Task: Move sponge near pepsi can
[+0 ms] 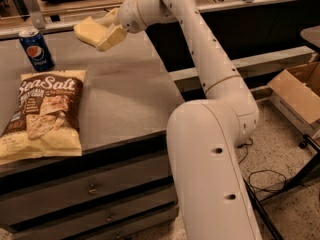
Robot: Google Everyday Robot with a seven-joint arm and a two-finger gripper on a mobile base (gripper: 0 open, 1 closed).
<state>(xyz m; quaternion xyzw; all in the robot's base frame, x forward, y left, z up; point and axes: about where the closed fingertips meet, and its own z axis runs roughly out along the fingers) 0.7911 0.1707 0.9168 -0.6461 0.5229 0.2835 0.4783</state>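
Observation:
Next, I let go of the sponge with my gripper on the bare counter (77, 52) close beside the pepsi can, just behind the chip bag.
My gripper (106, 33) is shut on the pale-yellow sponge (90, 31) and holds it in the air above the far part of the grey counter (125, 91). The blue pepsi can (37, 49) stands upright near the counter's far left corner, to the left of the sponge and a little lower in the view. A gap of bare counter lies between the can and the spot under the sponge.
A large Sea Salt chip bag (42, 115) lies flat on the counter's left front, just in front of the can. Drawers sit under the counter. A cardboard box (295, 91) stands on the floor at right, with cables nearby.

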